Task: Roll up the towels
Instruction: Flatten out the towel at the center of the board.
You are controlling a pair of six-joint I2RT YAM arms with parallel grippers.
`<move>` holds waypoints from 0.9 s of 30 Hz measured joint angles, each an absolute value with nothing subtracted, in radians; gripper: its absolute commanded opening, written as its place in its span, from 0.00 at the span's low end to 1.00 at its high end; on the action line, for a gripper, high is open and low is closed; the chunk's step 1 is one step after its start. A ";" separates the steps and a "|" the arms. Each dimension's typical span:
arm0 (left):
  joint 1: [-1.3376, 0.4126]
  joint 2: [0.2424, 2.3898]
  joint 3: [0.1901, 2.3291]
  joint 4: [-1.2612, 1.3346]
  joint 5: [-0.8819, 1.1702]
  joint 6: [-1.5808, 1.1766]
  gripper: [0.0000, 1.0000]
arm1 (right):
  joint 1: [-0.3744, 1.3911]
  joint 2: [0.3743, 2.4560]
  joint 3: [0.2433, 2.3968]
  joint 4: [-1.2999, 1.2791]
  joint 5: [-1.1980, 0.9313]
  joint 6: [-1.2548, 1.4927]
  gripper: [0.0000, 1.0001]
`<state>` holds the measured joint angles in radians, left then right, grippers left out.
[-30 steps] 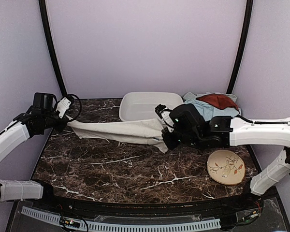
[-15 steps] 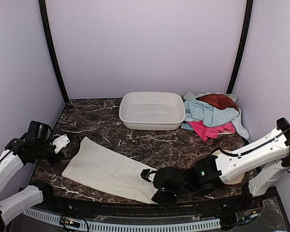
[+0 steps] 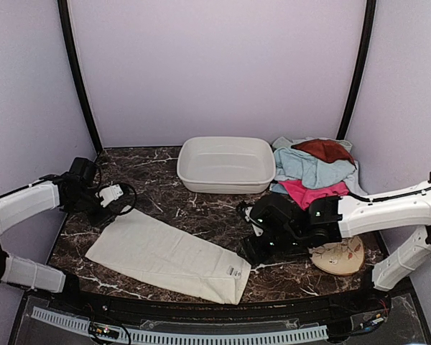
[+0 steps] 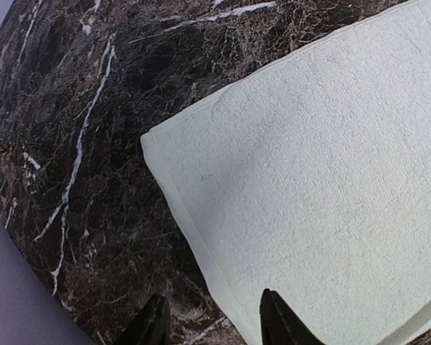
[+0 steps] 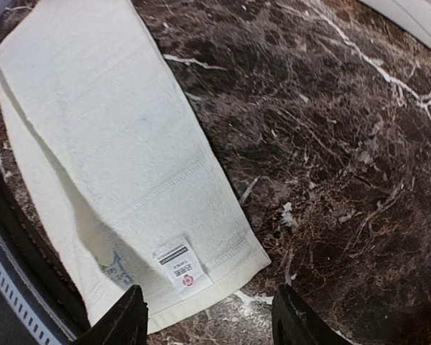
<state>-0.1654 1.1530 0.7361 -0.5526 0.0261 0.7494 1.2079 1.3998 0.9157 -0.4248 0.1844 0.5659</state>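
Next, my left gripper goes to the far corner point(image 3: 131, 210) point(image 4: 148, 141) of the cream-white towel, at the end away from its label, and closes there.
A cream-white towel point(image 3: 165, 255) lies spread flat on the marble table, toward the front left, with a small label point(image 5: 177, 263) near its right end. My left gripper point(image 3: 122, 203) hovers open over the towel's far left corner point(image 4: 158, 144); nothing sits between its fingers point(image 4: 276, 323). My right gripper point(image 3: 250, 248) hangs open just above the towel's right end point(image 5: 201, 215), holding nothing. More towels are heaped at the back right: rust-brown point(image 3: 323, 149), light blue point(image 3: 307, 168) and bright pink point(image 3: 309, 192).
A white plastic basin point(image 3: 226, 180) stands at the back middle. A round beige disc with a leaf pattern point(image 3: 339, 256) lies under the right arm near the front right. Purple walls close in the table on three sides.
Both grippers have opened and let go of the cream towel, which went from stretched above the table to lying flat at the front. Both grippers have since drawn back from the front edge.
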 measured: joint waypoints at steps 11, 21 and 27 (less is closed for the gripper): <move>-0.146 1.600 0.928 -0.436 0.072 0.792 0.45 | 1.147 1.621 0.947 -0.448 0.118 0.547 0.54; -0.118 1.762 1.068 -0.417 0.112 0.801 0.44 | 1.124 1.684 0.947 -0.444 0.073 0.534 0.43; -0.103 1.814 1.102 -0.428 0.154 0.801 0.33 | 1.116 1.700 0.948 -0.440 0.059 0.535 0.33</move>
<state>-0.1032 1.8145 1.1023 -0.4282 0.1539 0.8009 1.1164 1.7000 0.9478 -0.4397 0.0586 0.5354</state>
